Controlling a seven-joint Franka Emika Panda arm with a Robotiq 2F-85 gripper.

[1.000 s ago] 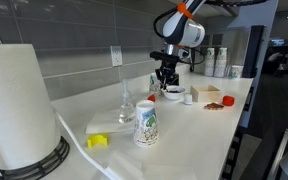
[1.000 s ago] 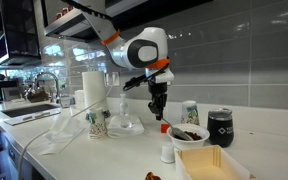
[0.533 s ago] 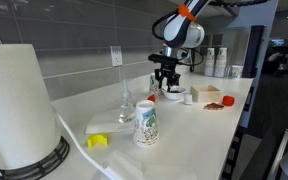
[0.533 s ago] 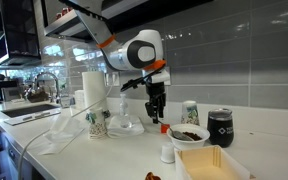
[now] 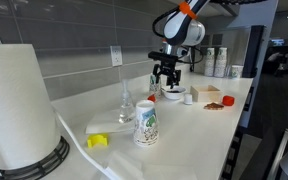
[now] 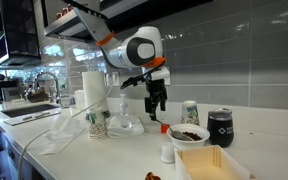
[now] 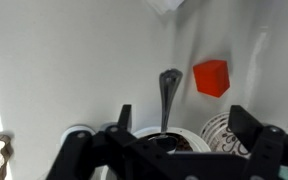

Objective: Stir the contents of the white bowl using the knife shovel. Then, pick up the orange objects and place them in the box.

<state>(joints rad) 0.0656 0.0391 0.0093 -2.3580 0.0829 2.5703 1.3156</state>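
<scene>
The orange-red cube beyond the white bowl, near the patterned paper cup, is next for my gripper, which should go there and close on the cube's sides (image 5: 151, 97) (image 7: 211, 77).
In the wrist view the white bowl (image 7: 149, 128) with its dark inside lies right below my gripper (image 7: 162, 142), whose jaws stand wide apart with nothing between them. The grey spoon (image 7: 167, 95) leans out of the bowl, free of both fingers. An orange-red cube (image 7: 211, 77) rests on the counter beyond the bowl. In both exterior views my open gripper (image 5: 165, 74) (image 6: 156, 101) hangs just above the bowl (image 5: 173, 95) (image 6: 189, 134). An orange lump (image 6: 165, 127) sits by the bowl. The tan box (image 6: 213, 163) stands at the near edge.
A patterned paper cup (image 7: 224, 133) stands next to the bowl, and another patterned cup (image 5: 146, 124) is nearer the paper towel roll (image 5: 19, 105). A black mug (image 6: 220, 126), a flat brown mat (image 5: 215, 104) and a yellow piece (image 5: 98, 141) are on the counter.
The jaws have gone from shut to wide open, letting go of the spoon, which now rests in the bowl. The gripper has risen slightly.
</scene>
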